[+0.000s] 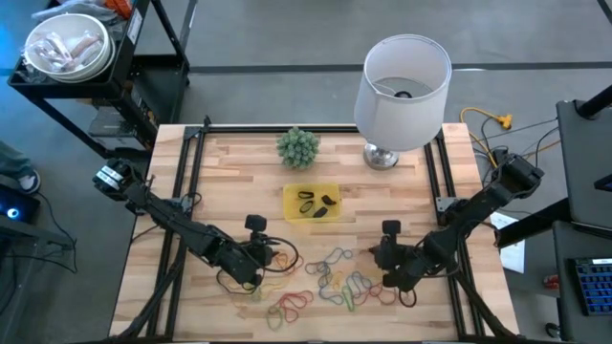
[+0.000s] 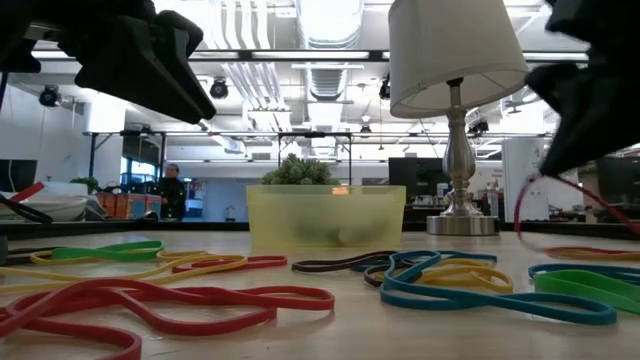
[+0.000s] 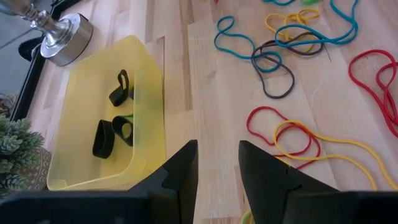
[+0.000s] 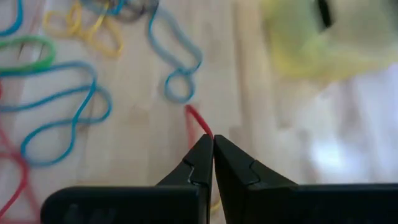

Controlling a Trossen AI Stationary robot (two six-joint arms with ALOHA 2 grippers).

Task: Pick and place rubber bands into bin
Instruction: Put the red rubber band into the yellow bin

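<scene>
Next, I let the red rubber band go from my right gripper over the black rubber bands in the yellow bin [image 1: 323, 204] [image 4: 329, 15], toward the bin's lamp side.
Many rubber bands [image 1: 330, 282] in red, yellow, green, blue and brown lie loose on the wooden table's near half. The yellow bin [image 1: 313, 202] stands at mid-table with three black bands [image 3: 112, 127] inside. My left gripper [image 3: 217, 155] is open and hovers over bare wood between the bin [image 3: 106, 124] and a red and yellow band [image 3: 280, 134], touching nothing. My right gripper [image 4: 212, 142] is shut on a red band, right of the pile [image 1: 384, 258]. My right gripper pinches a red rubber band [image 4: 199, 121] between its two fingertips, holding a short stretch of the loop. In the low view the band [image 2: 528, 205] hangs below the gripper [image 2: 590, 100] as a slack loop. I cannot tell whether its lower end touches the table.
A white lamp [image 1: 402, 91] with a metal base [image 1: 381, 156] stands at the far right of the table. A small green plant [image 1: 297, 146] sits behind the bin. A white bowl [image 1: 67, 48] rests on a cart beyond the far left corner. Black frame rails [image 1: 191, 167] line the table sides.
</scene>
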